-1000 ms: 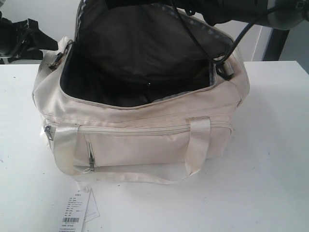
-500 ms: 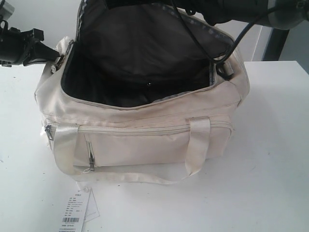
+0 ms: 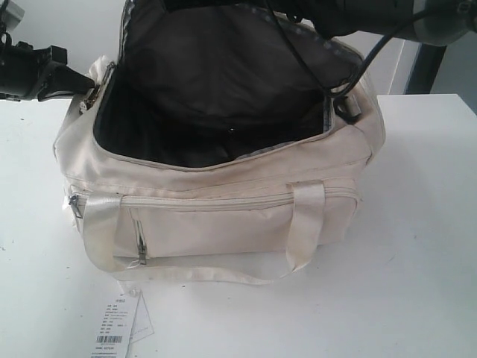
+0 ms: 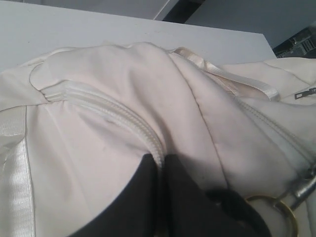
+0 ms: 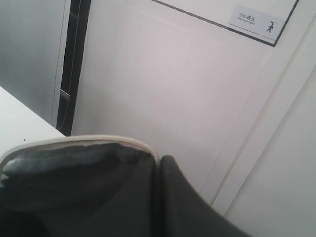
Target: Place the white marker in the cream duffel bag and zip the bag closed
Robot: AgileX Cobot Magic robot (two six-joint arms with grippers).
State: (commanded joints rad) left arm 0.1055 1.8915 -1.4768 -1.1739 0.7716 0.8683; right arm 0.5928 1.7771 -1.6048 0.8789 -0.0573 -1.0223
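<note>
Next, I release the lid flap from my right gripper against the front rim of the cream duffel bag's dark opening (image 3: 170, 165).
The cream duffel bag (image 3: 223, 216) stands on the white table (image 3: 417, 246), its top wide open and its dark lining (image 3: 209, 89) showing. My right gripper (image 5: 157, 160) is shut on the cream-edged lid flap (image 5: 79, 148) and holds it raised; its arm (image 3: 350, 19) crosses the top of the exterior view. At the bag's left end, my left gripper (image 3: 74, 83) is shut on the zipper seam (image 4: 123, 118), with its black fingers (image 4: 187, 197) pinched together. A metal ring and pull (image 4: 284, 205) lie beside them. The white marker is out of view.
A white paper tag with a barcode (image 3: 119, 328) lies by the bag's front left corner. A black cable (image 3: 298, 60) hangs over the opening. The front pocket's zipper (image 3: 209, 200) is shut, and a strap handle (image 3: 216, 272) droops onto the table in front.
My left gripper came in from the left and reached the bag's left end, where it has stayed. The right gripper and the raised flap have hardly moved.
</note>
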